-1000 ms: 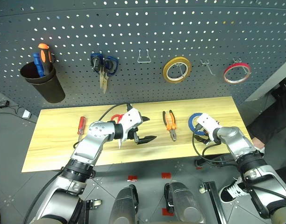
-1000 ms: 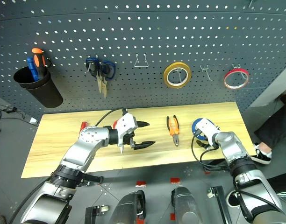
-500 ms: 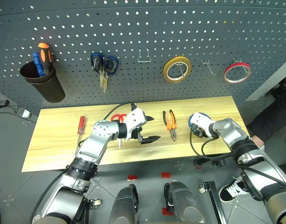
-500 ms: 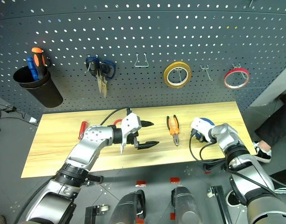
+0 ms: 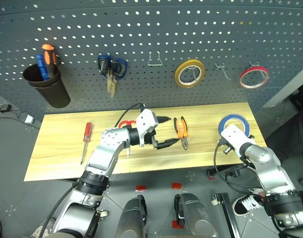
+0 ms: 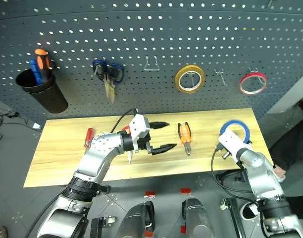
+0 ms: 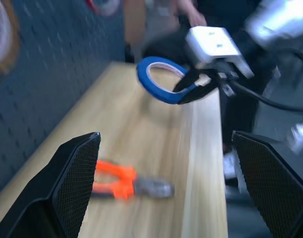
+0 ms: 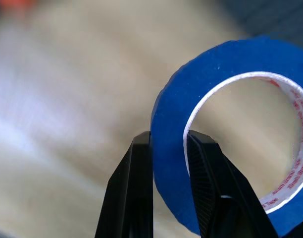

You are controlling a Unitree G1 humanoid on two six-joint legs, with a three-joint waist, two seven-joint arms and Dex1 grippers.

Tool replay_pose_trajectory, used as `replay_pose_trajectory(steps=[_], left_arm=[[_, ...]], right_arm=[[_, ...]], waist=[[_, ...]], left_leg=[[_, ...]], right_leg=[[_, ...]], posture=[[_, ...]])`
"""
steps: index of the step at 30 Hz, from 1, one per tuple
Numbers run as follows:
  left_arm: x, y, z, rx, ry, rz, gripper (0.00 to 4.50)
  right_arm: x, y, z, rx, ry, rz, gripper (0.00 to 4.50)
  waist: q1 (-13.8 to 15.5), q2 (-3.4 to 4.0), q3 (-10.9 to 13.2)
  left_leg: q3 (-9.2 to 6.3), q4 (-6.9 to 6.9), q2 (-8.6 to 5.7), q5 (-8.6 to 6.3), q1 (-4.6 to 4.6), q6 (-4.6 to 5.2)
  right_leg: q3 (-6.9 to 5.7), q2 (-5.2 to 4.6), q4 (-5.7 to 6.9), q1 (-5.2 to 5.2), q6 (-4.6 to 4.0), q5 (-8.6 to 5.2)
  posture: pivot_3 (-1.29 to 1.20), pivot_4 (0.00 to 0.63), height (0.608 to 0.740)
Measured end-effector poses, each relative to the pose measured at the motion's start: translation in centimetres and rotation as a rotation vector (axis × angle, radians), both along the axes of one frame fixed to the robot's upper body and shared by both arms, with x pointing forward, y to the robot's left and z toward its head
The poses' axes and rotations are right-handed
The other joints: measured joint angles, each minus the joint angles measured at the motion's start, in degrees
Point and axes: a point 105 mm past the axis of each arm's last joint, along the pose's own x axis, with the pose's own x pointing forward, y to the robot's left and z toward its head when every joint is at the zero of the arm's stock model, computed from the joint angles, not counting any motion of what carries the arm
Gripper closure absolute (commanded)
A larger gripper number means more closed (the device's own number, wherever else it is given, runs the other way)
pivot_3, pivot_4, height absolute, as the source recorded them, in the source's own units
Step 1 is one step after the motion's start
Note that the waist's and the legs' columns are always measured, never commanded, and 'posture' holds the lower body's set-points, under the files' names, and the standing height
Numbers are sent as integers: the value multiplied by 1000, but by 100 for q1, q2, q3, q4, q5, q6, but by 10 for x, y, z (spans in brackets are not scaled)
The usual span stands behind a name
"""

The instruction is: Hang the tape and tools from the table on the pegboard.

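My right gripper is going to let go of the blue tape on the bare hook (image 5: 222,80) between the yellow ring and the red ring.
My right gripper (image 8: 169,144) is shut on the rim of the blue tape (image 5: 234,123), which it holds roughly flat above the right end of the table (image 5: 57,148). Toward the table's middle, my left gripper (image 5: 166,132) hovers open and points right, just left of the orange-and-black pliers (image 5: 180,132). The left wrist view shows the tape (image 7: 161,84) and the pliers (image 7: 126,181) beyond its fingers. My left arm partly hides the red-handled scissors (image 5: 125,124). Further left lies the red-handled screwdriver (image 5: 85,138). The pegboard (image 5: 151,29) stands behind the table.
On the pegboard hang a black cup (image 5: 45,87) with orange and blue screwdrivers, blue-handled scissors (image 5: 111,70), a yellow ring (image 5: 189,73) and a red ring (image 5: 254,78). Bare hooks (image 5: 154,60) (image 5: 222,70) sit between them. A person stands past the table's right end.
My right gripper has shut on the blue tape and lifted it off the table, drawing back. My left gripper has risen slightly and shifted right, staying open.
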Motion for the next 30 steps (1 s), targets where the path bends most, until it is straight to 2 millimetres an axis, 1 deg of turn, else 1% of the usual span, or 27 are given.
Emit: replay_pose_trajectory(steps=[1, 3, 5, 8, 10, 12, 14, 19, 21, 24, 26, 30], left_arm=[[0, -2, 4, -20, -8, 7, 0], [2, -4, 14, -57, -30, 28, 0], [4, -5, 24, -97, -36, 51, 0], [5, -10, 37, -136, -47, 62, 0], [6, -11, 41, -140, -54, 66, 0], [7, -11, 42, -139, -50, 71, 0], [8, -10, 42, -138, -48, 80, 0], [10, -7, 42, -129, -50, 96, 0], [11, -5, 43, -132, -52, 105, 0], [12, -2, 42, -131, -50, 113, 0], [13, 0, 41, -127, -48, 122, 0], [16, 6, 39, -112, -48, 138, 0]], right_arm=[[-1, 3, 15, 8, -70, -6, 3830], [-4, 11, 44, 16, -195, 1, 3830], [-5, 18, 62, 18, -273, 25, 3830], [0, 30, 86, 36, -358, 79, 3830], [4, 36, 97, 57, -389, 116, 3830], [8, 39, 100, 71, -389, 147, 3830], [14, 40, 97, 94, -365, 176, 3830], [31, 54, 94, 132, -318, 272, 3830], [42, 55, 93, 142, -305, 282, 3830], [52, 57, 93, 147, -298, 294, 3830], [55, 58, 92, 146, -293, 302, 3101], [54, 59, 91, 146, -297, 307, 1917]], waist=[[-15, 0, 0], [-39, 0, 0], [-54, -1, 1], [-77, -2, 3], [-85, -3, 4], [-86, -3, 5], [-87, -4, 12], [-94, -6, 53], [-96, -7, 64], [-90, -7, 69], [-89, -7, 70], [-79, -6, 70]], left_leg=[[1, 2, -1, 0, 0, 0], [1, 6, -3, -1, 0, 3], [0, 7, -5, -4, 0, 7], [0, 7, -7, -7, -1, 13], [-2, 6, -6, -9, -1, 17], [-3, 4, -6, -11, -1, 19], [-2, 3, -6, -12, -3, 21], [-3, 3, -5, -14, -3, 25], [-2, 4, -6, -14, -3, 24], [-1, 4, -5, -12, -5, 22], [0, 4, -5, -9, -9, 17], [1, 4, -5, -7, -13, 13]], right_leg=[[2, 0, 0, 0, 18, -7], [3, 0, -1, 1, 23, -6], [3, 0, -3, 2, 24, -7], [4, 0, -3, 2, 24, -6], [3, 2, -5, 2, 22, -5], [2, 2, -5, 2, 6, 3], [3, 2, -9, 2, 4, 4], [3, 2, -8, 1, 3, 5], [2, 1, -8, 1, 3, 5], [1, 0, -9, 1, 3, 5], [-1, -2, -12, 1, 2, 5], [-4, -5, -17, 1, 2, 5]], posture=[[-284, 299, 740], [-292, 302, 740], [-291, 304, 740], [-290, 309, 740], [-287, 310, 740], [-282, 311, 740], [-282, 311, 740], [-274, 311, 740], [-274, 311, 740], [-274, 311, 740], [-274, 311, 740], [-258, 310, 740]])
